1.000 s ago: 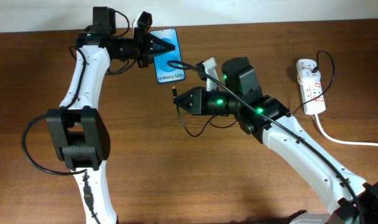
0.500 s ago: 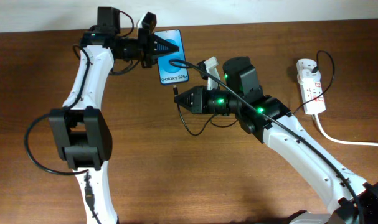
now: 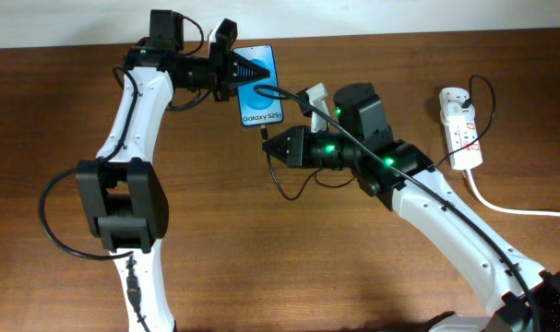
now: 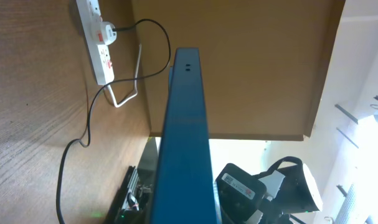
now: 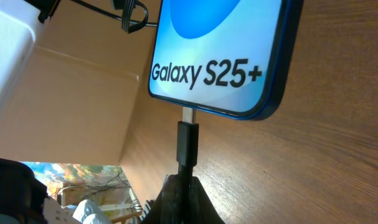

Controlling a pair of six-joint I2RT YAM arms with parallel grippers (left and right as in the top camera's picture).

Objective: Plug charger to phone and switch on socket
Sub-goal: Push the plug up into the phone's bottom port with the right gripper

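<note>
The robot's left gripper needs to release the phone, now held at the table's far middle, on the bare wooden table [image 3: 244, 150] beside the loop of black cable.
The phone [image 3: 261, 85] has a blue screen reading "Galaxy S25+" and is held at the table's far middle. My left gripper [image 3: 252, 69] is shut on its upper part. In the left wrist view the phone [image 4: 187, 137] shows edge-on. My right gripper [image 3: 272, 145] is shut on the charger [image 3: 264, 134] connector. In the right wrist view the connector [image 5: 187, 140] has its metal tip at the phone's [image 5: 220, 56] bottom port, with metal still showing. The charger cable [image 3: 353, 148] runs back under my right arm to the socket [image 3: 461, 127], a white power strip at the right.
The socket's thick white cord [image 3: 519, 208] trails off toward the right edge. A loop of black cable [image 3: 289, 189] lies on the wooden table below my right gripper. The table's far edge is just behind the phone.
My left gripper has carried the phone a little to the right. My right gripper has moved slightly with the connector, which now meets the phone's bottom port.
</note>
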